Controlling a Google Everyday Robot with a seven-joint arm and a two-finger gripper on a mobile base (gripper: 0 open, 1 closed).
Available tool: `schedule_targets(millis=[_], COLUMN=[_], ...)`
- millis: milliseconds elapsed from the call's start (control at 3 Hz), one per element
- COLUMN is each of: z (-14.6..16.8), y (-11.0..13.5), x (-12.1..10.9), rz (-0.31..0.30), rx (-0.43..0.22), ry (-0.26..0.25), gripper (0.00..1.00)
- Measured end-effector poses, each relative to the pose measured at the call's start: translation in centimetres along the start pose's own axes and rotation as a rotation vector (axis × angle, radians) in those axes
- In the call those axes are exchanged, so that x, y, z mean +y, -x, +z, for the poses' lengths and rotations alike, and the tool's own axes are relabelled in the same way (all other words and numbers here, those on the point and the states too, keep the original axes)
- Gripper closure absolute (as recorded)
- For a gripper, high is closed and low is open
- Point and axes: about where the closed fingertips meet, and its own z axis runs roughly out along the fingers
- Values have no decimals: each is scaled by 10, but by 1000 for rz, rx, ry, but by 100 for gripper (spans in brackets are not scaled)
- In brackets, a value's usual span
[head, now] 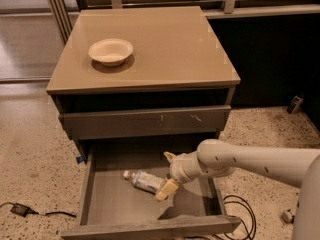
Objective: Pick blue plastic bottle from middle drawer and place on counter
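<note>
Next, I grip the blue plastic bottle's bottom end point(157, 186), opposite its white cap, inside the open drawer.
The blue plastic bottle point(144, 180) lies on its side on the bare grey floor of the pulled-out middle drawer point(120, 206), white cap pointing left. My gripper point(168, 174) is down inside the drawer at the bottle's right end. Its two pale fingers are spread apart, one above and one below that end, and are not closed on the bottle. The white arm reaches in from the right. The counter point(165, 44) is the glossy tan top of the cabinet above.
A white paper bowl point(111, 51) sits on the counter's left side. A shut drawer front with small pale scratches point(150, 121) is above the open drawer. Black cables point(240, 209) lie on the speckled floor on the right, and a small plug point(17, 210) on the left.
</note>
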Motion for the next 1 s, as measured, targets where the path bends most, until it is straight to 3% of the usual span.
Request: schedule_targets(millis=[333,1000], z=[38,80], y=[-12,-33], x=[-10,-18], rz=[3,59], rx=[16,56], ry=[6,17], gripper=[0,0])
